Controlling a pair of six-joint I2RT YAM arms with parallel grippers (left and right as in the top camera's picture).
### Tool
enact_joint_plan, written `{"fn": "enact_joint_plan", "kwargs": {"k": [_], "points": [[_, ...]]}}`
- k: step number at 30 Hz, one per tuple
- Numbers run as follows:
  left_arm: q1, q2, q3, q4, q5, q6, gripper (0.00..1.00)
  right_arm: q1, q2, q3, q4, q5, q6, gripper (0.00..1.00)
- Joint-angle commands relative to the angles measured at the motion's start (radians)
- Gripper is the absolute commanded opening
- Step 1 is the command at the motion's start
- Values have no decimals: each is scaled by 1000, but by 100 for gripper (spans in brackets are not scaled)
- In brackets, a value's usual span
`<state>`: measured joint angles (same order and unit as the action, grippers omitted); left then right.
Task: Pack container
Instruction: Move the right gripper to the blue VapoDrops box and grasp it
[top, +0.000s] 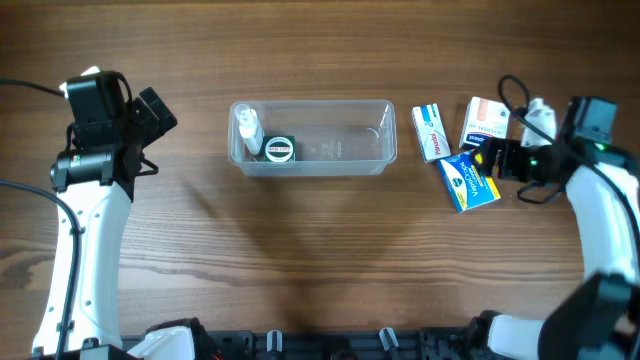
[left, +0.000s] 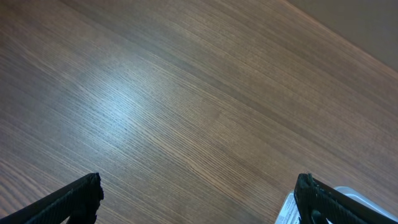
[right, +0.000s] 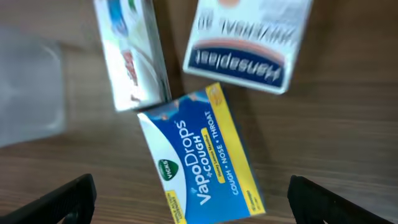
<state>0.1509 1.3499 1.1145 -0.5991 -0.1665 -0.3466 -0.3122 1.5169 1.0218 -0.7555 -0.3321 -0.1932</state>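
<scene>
The robot's right gripper will close across the middle of the VapoDrops box (top: 468, 182) (right: 203, 155), with its fingers on the box's long white-edged and yellow-edged sides.
The clear plastic container (top: 312, 136) lies at the table's middle back, holding a small white bottle (top: 247, 130) and a round green-labelled tin (top: 278, 150) at its left end. Three boxes lie to its right: a white and red box (top: 431, 131), a Hansaplast box (top: 485, 122) and a blue and yellow VapoDrops box (top: 468, 181). My right gripper (top: 497, 158) is open just above the VapoDrops box (right: 202, 155), with the Hansaplast box (right: 249, 40) and white box (right: 130, 53) beyond. My left gripper (top: 150, 112) is open and empty, left of the container, whose corner (left: 289, 208) just shows.
Bare wooden table (top: 320, 260) spreads in front of the container. A black cable (top: 515, 95) loops near the right arm at the back right. Dark fixtures line the front edge.
</scene>
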Motion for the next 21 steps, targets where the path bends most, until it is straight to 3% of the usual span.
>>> {"fn": "enact_joint_plan", "kwargs": {"k": [1, 10, 21], "points": [[5, -9, 13, 4, 2, -2, 100, 76, 103, 0, 15, 42, -68, 100], [5, -9, 13, 4, 2, -2, 100, 227, 242, 0, 79, 291, -73, 100], [5, -9, 13, 4, 2, -2, 100, 228, 212, 8, 108, 299, -76, 100]]}}
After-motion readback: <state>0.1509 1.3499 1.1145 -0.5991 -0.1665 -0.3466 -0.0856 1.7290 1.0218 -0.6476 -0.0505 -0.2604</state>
